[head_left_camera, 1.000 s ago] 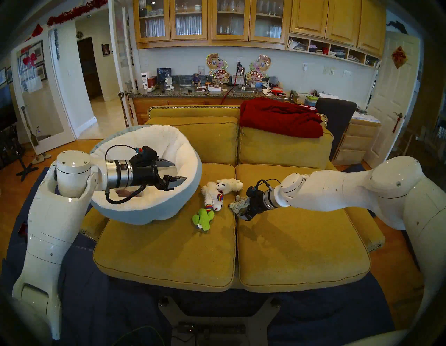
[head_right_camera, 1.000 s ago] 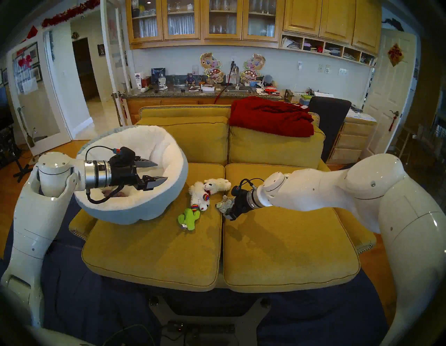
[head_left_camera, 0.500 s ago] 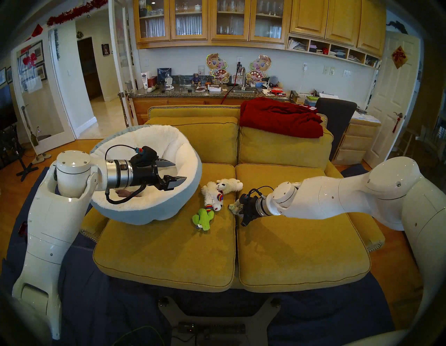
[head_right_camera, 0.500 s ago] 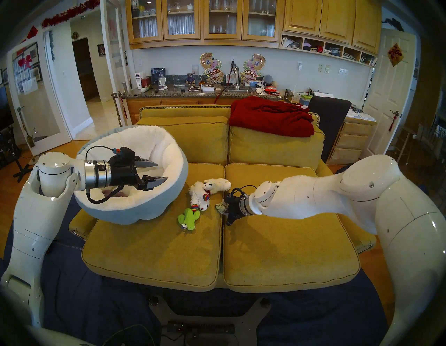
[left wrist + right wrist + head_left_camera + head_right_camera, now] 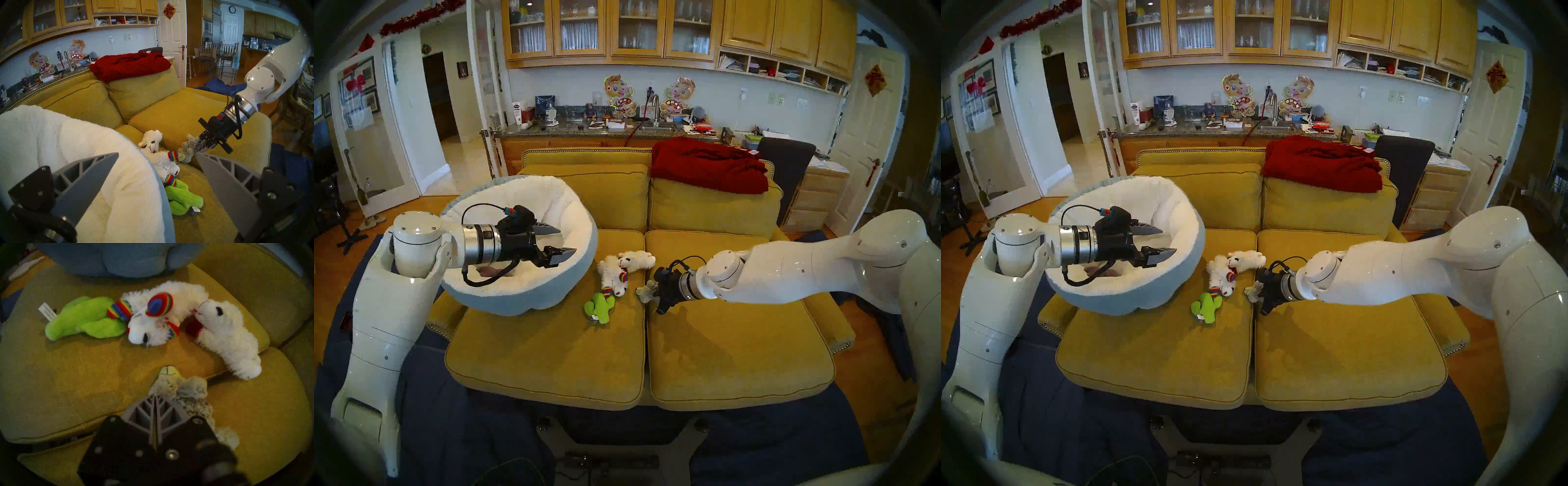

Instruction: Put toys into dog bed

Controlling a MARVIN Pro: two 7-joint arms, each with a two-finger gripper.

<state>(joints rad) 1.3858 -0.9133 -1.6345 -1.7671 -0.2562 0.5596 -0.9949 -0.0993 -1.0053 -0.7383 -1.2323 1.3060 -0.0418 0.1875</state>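
Observation:
I will back off, open and close around its woolly middle (image 5: pixel 198 407), as my right gripper's fingers are shut at the shaggy tan toy's head with its body outside them.
The dog bed (image 5: pixel 517 292) sits on the sofa's left end with a purple-grey toy (image 5: pixel 487 270) inside. My left gripper (image 5: pixel 567 241) hovers open over the bed, empty. A green cactus (image 5: pixel 600 305), a rainbow-trimmed lamb (image 5: pixel 611 271) and a plain white lamb (image 5: pixel 636 259) lie together on the left seat cushion. At the seam between the cushions my right gripper (image 5: pixel 154 399) is shut on the fur of the shaggy tan toy (image 5: pixel 192 387), just right of the lambs. From the left wrist, the same toy (image 5: pixel 188 144) hangs at the right gripper's (image 5: pixel 197 147) fingertips.
A dark red blanket (image 5: pixel 707 166) is heaped on the right back cushion. The yellow seat cushions (image 5: pixel 738 356) stretch out in front of the toys. A cluttered counter (image 5: pixel 602 130) stands behind the sofa, and dark blue cloth (image 5: pixel 449 424) covers the floor in front.
My right gripper closed on the shaggy tan toy, and its wrist turned and shifted slightly left. The left arm and the other toys have not moved.

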